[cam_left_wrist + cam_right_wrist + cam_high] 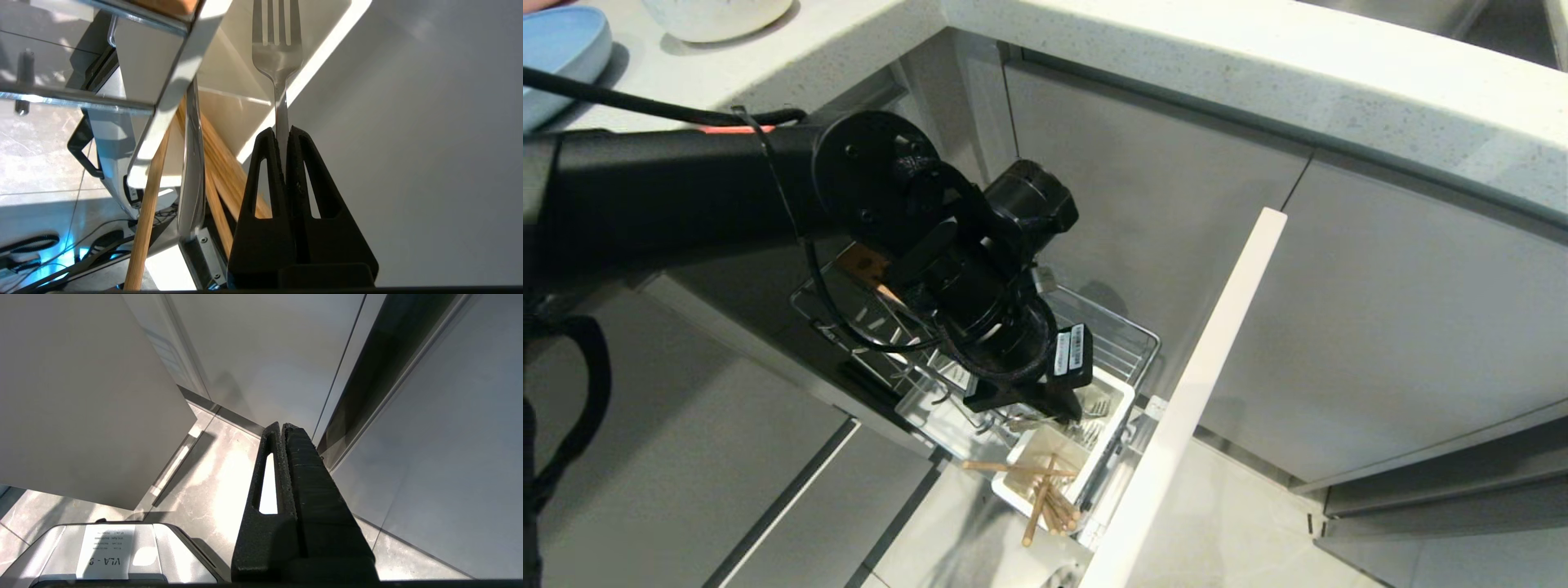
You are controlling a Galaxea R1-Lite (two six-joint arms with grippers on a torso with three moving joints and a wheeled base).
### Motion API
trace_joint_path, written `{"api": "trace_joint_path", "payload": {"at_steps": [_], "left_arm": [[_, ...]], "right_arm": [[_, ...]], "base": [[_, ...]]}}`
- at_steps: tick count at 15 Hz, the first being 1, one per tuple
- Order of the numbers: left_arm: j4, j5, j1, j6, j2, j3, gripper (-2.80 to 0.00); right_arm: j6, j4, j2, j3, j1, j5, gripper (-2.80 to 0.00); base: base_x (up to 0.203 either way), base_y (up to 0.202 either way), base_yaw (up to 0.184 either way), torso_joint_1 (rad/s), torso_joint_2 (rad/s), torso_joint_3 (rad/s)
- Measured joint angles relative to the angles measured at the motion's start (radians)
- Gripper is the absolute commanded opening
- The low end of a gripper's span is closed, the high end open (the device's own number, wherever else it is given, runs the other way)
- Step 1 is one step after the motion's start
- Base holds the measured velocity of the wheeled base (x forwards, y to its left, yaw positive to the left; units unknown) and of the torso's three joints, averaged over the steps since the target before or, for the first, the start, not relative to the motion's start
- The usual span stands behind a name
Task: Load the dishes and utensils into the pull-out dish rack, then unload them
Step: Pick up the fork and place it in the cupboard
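Observation:
Next, my left gripper lets go of the silver fork in the white utensil cup's far compartment (1086,428) (260,81), beyond the light-wood chopsticks.
My left gripper (282,130) is shut on the handle of a silver fork (277,57), whose tines point into the white utensil cup (229,69). In the head view the left arm reaches down over the pull-out dish rack (1131,335), and the left gripper (1045,404) hangs just above the cup (1121,390), with the fork's tines (1098,406) showing beside it. Light-wood chopsticks (1045,494) lean out of the cup's near compartment. A second slim silver piece (192,163) stands next to the chopsticks (222,163). The light-blue plate (556,49) and white bowl (715,16) sit on the counter. My right gripper (282,425) is shut and parked, holding nothing.
The rack's tall pale front panel (1201,384) stands just right of the cup. Grey cabinet fronts (1380,310) close in behind and to the right, under the speckled counter edge (1258,73). The wooden strip (866,265) and prongs lie under the left arm.

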Motion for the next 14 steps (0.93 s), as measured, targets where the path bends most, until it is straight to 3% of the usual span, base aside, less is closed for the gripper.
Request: {"api": "trace_joint_path", "payload": {"at_steps": [10, 12, 14], "left_arm": [[-0.029, 0.000, 0.011, -0.003, 0.053, -0.003, -2.80], [-0.028, 0.000, 0.012, -0.003, 0.056, -0.003, 0.00], [-0.028, 0.000, 0.012, -0.002, 0.057, -0.003, 0.00]], "right_arm": [[0.000, 0.000, 0.000, 0.000, 0.001, 0.000, -2.80], [0.000, 0.000, 0.000, 0.000, 0.001, 0.000, -2.80], [0.000, 0.000, 0.000, 0.000, 0.001, 0.000, -2.80]], "base": [[0.000, 0.000, 0.000, 0.000, 0.00, 0.000], [0.000, 0.000, 0.000, 0.000, 0.00, 0.000], [0.000, 0.000, 0.000, 0.000, 0.00, 0.000]]}}
